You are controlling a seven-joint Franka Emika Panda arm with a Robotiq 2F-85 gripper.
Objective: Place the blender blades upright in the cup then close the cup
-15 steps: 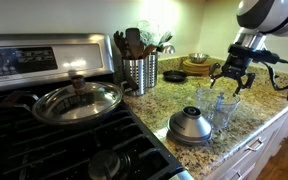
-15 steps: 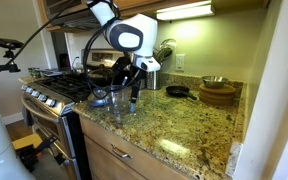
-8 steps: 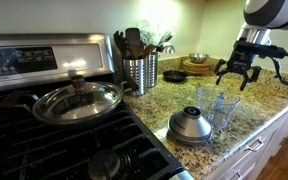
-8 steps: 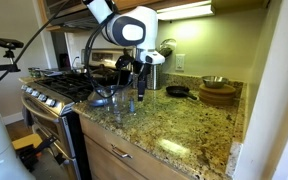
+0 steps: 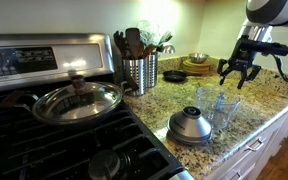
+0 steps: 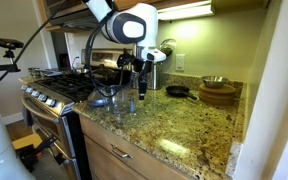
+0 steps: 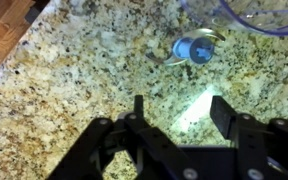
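Note:
Next, I move toward the cup and down toward the blades' blue post (image 7: 196,48), as my gripper's open fingertips are over empty granite, short of the blender blades.
The blender blades (image 7: 189,48), blue with silver fins, lie on the speckled granite just outside the rim of the clear cup (image 7: 252,14). In an exterior view the cup (image 5: 216,108) stands on the counter beside the silver dome lid (image 5: 189,126). My gripper (image 5: 238,74) hangs above and a little beyond the cup, touching nothing. In the wrist view the gripper (image 7: 176,110) has its jaws apart, with only bare granite between its black fingers (image 7: 224,112). In an exterior view the gripper (image 6: 139,88) points straight down over the counter.
A perforated steel utensil holder (image 5: 139,72) stands behind the lid. On the stove (image 5: 44,130) sits a pan with a glass lid (image 5: 78,101). A black skillet (image 5: 174,75) and wooden bowls (image 6: 217,93) stand further back. The counter edge (image 5: 246,140) runs close to the cup.
The gripper has risen and drifted away from the cup towards the back of the counter. Its fingers now stand slightly closer together. The cup, blades and lid have not moved.

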